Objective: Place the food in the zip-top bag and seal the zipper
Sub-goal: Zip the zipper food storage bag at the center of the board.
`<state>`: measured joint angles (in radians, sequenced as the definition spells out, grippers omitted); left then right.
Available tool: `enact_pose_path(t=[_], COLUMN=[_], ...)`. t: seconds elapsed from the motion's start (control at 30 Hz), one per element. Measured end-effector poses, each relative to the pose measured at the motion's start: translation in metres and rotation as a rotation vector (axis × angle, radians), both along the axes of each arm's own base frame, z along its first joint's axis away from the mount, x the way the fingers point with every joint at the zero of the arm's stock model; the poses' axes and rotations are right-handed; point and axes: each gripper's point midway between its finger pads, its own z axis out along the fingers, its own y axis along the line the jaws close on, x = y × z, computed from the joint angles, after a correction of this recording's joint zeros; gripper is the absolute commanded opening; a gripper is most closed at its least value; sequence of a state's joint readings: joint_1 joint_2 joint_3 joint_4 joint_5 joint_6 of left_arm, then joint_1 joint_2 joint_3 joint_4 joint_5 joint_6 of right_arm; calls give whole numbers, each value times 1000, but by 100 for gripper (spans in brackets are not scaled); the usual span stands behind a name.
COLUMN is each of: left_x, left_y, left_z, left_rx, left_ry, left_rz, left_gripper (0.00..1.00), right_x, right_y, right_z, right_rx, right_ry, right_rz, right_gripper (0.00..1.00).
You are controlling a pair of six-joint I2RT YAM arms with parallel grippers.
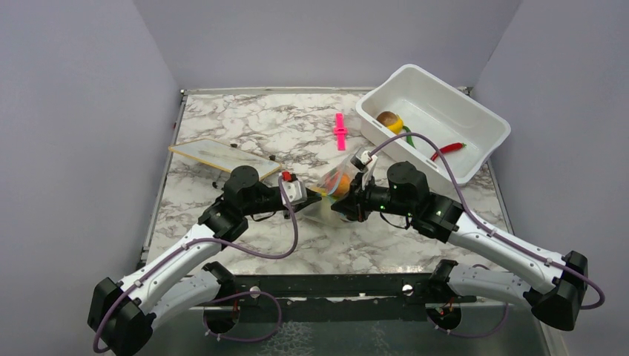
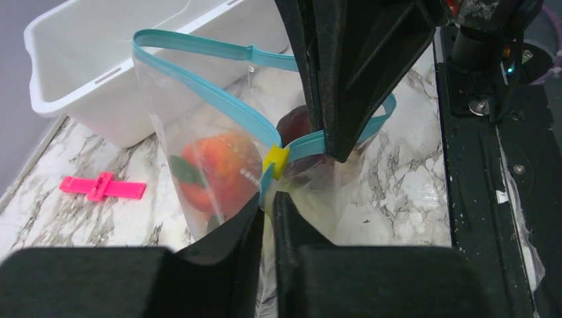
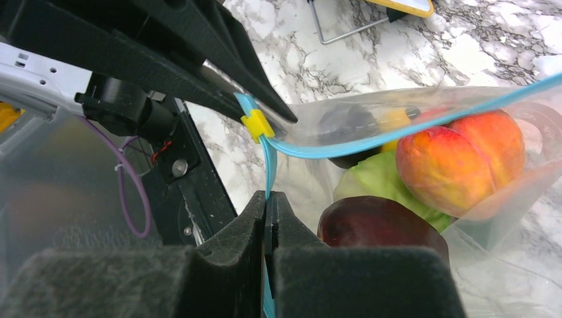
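The robot's right gripper holds the part of the zipper beside the yellow slider, so it should open and pinch the yellow slider itself [image 2: 276, 161] while the left gripper holds the end of the zipper.
The zip-top bag [image 1: 335, 185] hangs between my two grippers at the table's middle. Its blue strip [image 2: 199, 83] gapes in a loop, with a yellow slider [image 2: 276, 161] at the near end. Inside lie an orange-red peach [image 2: 215, 172], a dark brown piece [image 3: 378, 225], a green piece [image 3: 378, 179] and a yellow piece [image 3: 395, 118]. My left gripper [image 2: 266, 199] is shut on the bag's plastic just below the slider. My right gripper [image 3: 268, 199] is shut on the blue strip close to the slider [image 3: 256, 126]. In the top view the left gripper [image 1: 315, 196] and right gripper [image 1: 347, 202] meet at the bag.
A white tub [image 1: 475, 126] at the back right holds a brown-and-yellow piece [image 1: 389, 120], a green piece [image 1: 408, 133] and a red chili [image 1: 447, 150]. A pink clip [image 1: 340, 130] lies left of the tub. A pale board [image 1: 222, 156] sits at the left.
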<state>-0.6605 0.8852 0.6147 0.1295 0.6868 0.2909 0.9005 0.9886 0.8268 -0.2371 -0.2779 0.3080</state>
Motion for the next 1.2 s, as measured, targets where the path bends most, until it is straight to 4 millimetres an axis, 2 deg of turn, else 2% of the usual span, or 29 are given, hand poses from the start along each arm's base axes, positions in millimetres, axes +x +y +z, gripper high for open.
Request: enact_pose_path(t=[0.03,0.17,0.33,0.53,0.7,0.77,0.97,1.2], left_x=[-1,-3,-8,-14,-15,-15,-16,-16], left_y=[0,0,1,3,2,2,2,2], left_z=[-1,-3,-5,-9,-7,-7,-6,-5], left_rx=[0,-3,-8,-17,-28,-30,-35,-37], left_ry=[1,0,-2,4,17,21,26,26], left_rz=[-6,-13,-25,-39,-42,-42,-40,-40], left_gripper=[0,0,0,0,0,0,0,0], right_x=[0,0,1,-5,-17,-17,-12,-6], right_y=[0,0,-3,0,11,15,26,29], right_z=[0,0,7,42,56,55,34,31], right_rx=[0,-5,-24,16,54,50,-10,-35], right_ry=[0,-11,-58,-234,-406,-458,-532,-604], right_rz=[0,4,23,130,293,339,428,450], right_gripper=[5,24,38,36,35,35,31,32])
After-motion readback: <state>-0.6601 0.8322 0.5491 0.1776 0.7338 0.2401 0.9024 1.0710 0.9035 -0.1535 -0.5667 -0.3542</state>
